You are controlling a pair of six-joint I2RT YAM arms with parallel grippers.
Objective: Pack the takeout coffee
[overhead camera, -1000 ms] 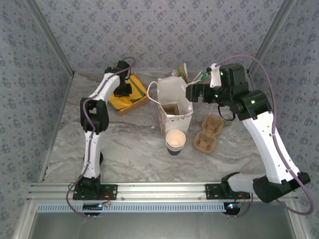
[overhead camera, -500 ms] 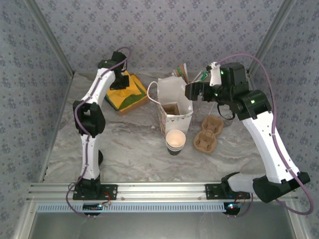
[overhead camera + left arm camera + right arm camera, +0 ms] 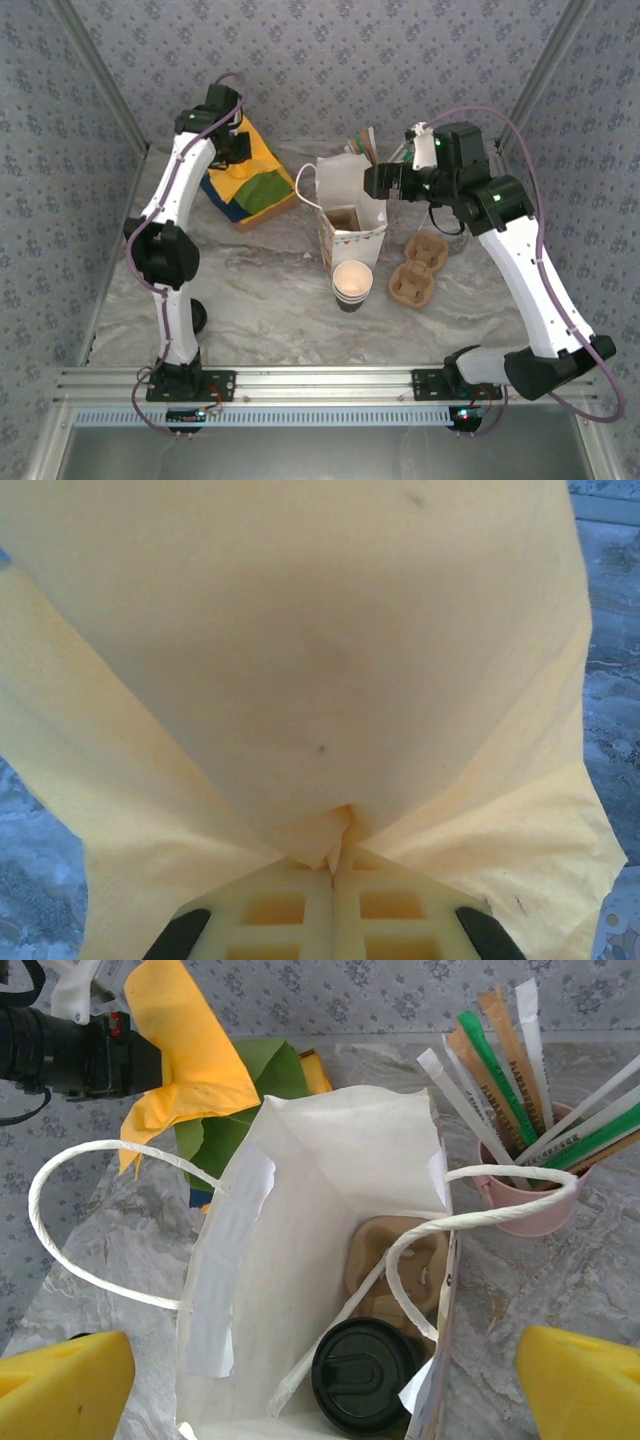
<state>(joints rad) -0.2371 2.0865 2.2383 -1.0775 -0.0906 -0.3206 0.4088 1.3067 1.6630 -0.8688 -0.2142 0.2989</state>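
The green napkin lifts off the blue one along with the yellow napkin, so my left gripper needs to lower them to the stack and pinch only the yellow layer [image 3: 258, 158].
A stack of empty paper cups stands open on the table in front of the white paper bag [image 3: 350, 205]. My right gripper [image 3: 376, 183] hovers open above the bag's mouth, its yellow fingers [image 3: 60, 1385] wide apart. Inside the bag [image 3: 300, 1190] a black-lidded cup [image 3: 365, 1375] sits in a brown carrier [image 3: 400, 1255]. My left gripper [image 3: 233, 150] is raised at the back left, shut on a yellow napkin [image 3: 300, 660], whose pinched fold sits between the fingertips [image 3: 338, 865].
Green and blue napkins [image 3: 258, 192] lie under the lifted yellow one. A pink cup with straws [image 3: 520, 1195] stands behind the bag. A brown cardboard two-cup carrier [image 3: 418, 270] lies right of the bag. The bag's rope handles [image 3: 90, 1220] stick out sideways.
My left arm has risen and swung back, lifting the yellow napkin off the pile so it hangs unfolded. The right gripper has shifted slightly left over the bag.
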